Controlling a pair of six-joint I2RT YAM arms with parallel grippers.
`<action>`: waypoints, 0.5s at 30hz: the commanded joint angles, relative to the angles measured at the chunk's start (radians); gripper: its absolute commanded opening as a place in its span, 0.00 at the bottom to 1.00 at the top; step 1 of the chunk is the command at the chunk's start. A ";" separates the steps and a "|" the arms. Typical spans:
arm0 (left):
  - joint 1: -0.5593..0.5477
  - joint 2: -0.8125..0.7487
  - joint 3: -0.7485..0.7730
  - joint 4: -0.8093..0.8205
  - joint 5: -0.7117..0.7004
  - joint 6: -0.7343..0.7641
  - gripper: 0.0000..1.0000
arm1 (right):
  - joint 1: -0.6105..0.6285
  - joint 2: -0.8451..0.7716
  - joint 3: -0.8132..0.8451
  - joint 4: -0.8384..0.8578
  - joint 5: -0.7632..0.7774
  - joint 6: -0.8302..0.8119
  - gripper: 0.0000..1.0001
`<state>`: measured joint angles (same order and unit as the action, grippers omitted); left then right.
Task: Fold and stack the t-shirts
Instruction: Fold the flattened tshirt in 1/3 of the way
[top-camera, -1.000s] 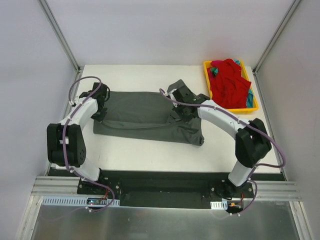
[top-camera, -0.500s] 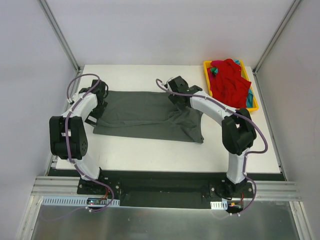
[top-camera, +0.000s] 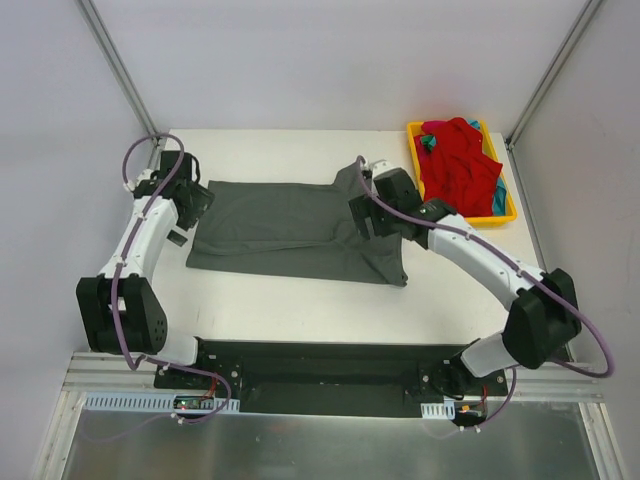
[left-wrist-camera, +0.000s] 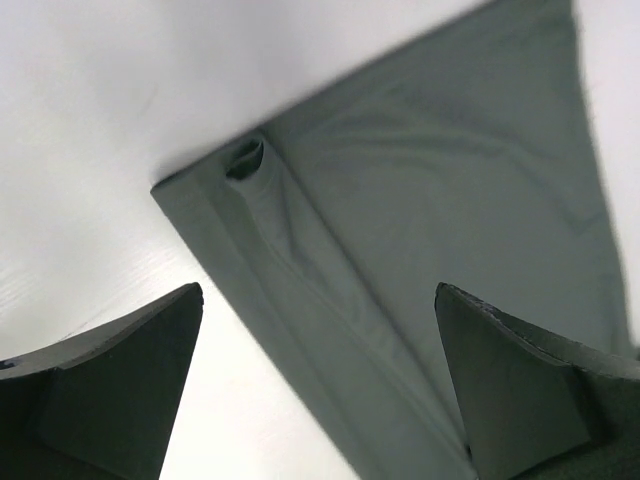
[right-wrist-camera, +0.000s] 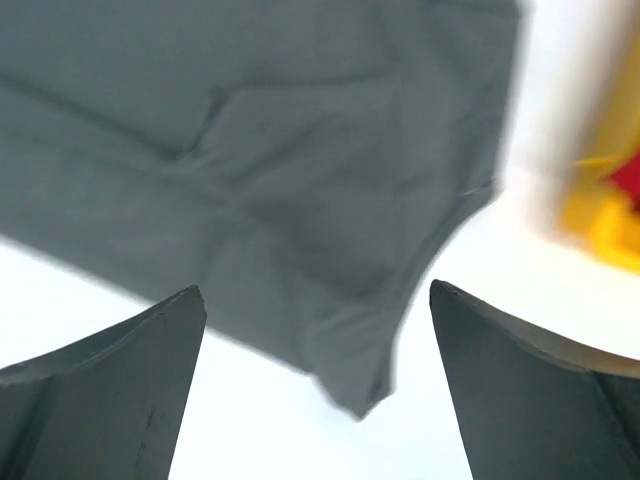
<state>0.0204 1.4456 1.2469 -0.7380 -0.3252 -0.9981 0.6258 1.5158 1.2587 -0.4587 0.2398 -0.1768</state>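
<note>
Next, I pinch the flap's puckered end (left-wrist-camera: 250, 168) with my left gripper and draw it farther over, as the grey t-shirt's flap puckers and reaches only partway to the t-shirt's far edge.
The dark grey t-shirt (top-camera: 290, 230) lies folded into a long flat band across the middle of the table. My left gripper (top-camera: 192, 200) hovers open over its left end, whose folded corner (left-wrist-camera: 245, 165) shows in the left wrist view beyond my left gripper (left-wrist-camera: 318, 290). My right gripper (top-camera: 364, 212) hangs open above the shirt's right end, where a sleeve tip (right-wrist-camera: 365, 400) points down in the right wrist view between the tips of my right gripper (right-wrist-camera: 316, 290). Neither holds cloth. A red t-shirt (top-camera: 458, 165) sits crumpled in the tray, with a teal one (top-camera: 428, 142) peeking out beneath.
The yellow tray (top-camera: 512, 205) stands at the table's far right corner and shows blurred in the right wrist view as the yellow tray (right-wrist-camera: 600, 215). Bare white tabletop (top-camera: 300, 300) lies in front of the grey shirt. Metal frame posts (top-camera: 120, 70) rise at the back corners.
Both grippers have gone from shut to open and let go of the grey t-shirt, which now lies flat. Both arms have shifted, the right elbow swinging out to the right.
</note>
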 joint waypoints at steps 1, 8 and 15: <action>-0.004 0.007 -0.125 0.025 0.155 0.108 0.99 | 0.003 -0.054 -0.183 0.145 -0.368 0.163 0.96; -0.004 0.055 -0.172 0.084 0.183 0.128 0.99 | 0.005 0.036 -0.269 0.164 -0.320 0.175 0.96; -0.002 0.108 -0.178 0.083 0.083 0.131 0.89 | 0.006 0.122 -0.292 0.147 -0.281 0.175 0.96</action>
<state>0.0193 1.5307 1.0737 -0.6582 -0.1802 -0.8902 0.6292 1.6184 0.9817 -0.3370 -0.0490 -0.0219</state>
